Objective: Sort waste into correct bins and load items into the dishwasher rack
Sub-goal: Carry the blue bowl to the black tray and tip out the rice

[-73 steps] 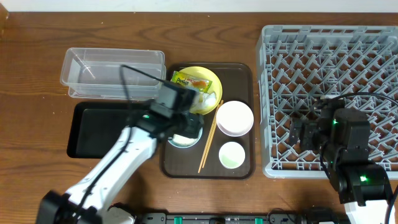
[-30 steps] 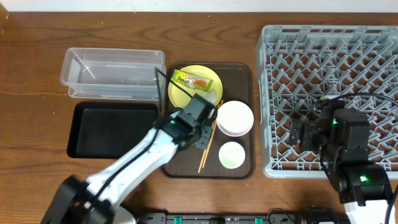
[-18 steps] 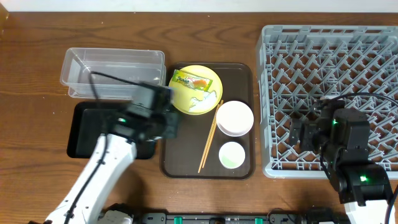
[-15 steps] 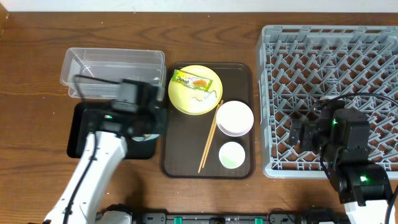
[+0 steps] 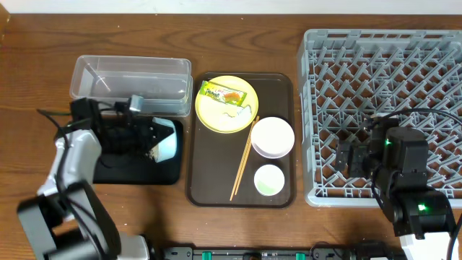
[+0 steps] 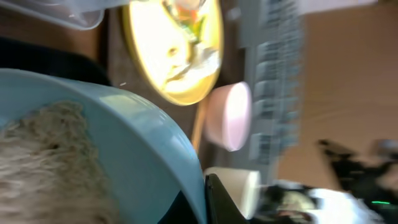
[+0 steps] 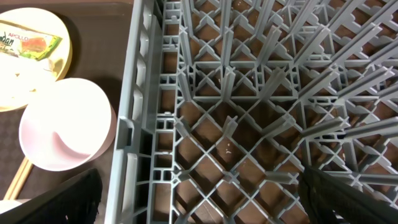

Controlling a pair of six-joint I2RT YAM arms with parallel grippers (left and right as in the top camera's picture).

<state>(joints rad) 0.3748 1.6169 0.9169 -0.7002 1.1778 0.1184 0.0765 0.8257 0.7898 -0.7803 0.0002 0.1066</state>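
My left gripper has the light blue bowl, now tipped on its side over the black bin. It will let go of it on the brown tray point(image 5: 210, 159) between the chopsticks and the black bin.
My left gripper point(image 5: 153, 141) is shut on the rim of a light blue bowl point(image 5: 166, 143), which is tipped on its side over the black bin point(image 5: 108, 170). In the left wrist view the bowl point(image 6: 149, 155) fills the lower left of the frame with rice point(image 6: 43, 155) inside, and two dark fingers pinch its rim. My right gripper point(image 5: 354, 155) hangs open over the near left part of the grey dishwasher rack point(image 5: 382, 65); its fingers point(image 7: 59, 199) hold nothing above the rack grid point(image 7: 249, 124).
A clear plastic bin point(image 5: 130, 83) stands behind the black bin. The brown tray point(image 5: 278, 87) holds a yellow plate point(image 5: 216, 115) with a snack wrapper point(image 5: 227, 94), chopsticks point(image 5: 243, 160), a pale pink bowl point(image 5: 272, 137) and a small cup point(image 5: 268, 180).
My left arm has swung left with the blue bowl, from the brown tray to above the black bin, and the bowl is now tipped. The right arm has not moved.
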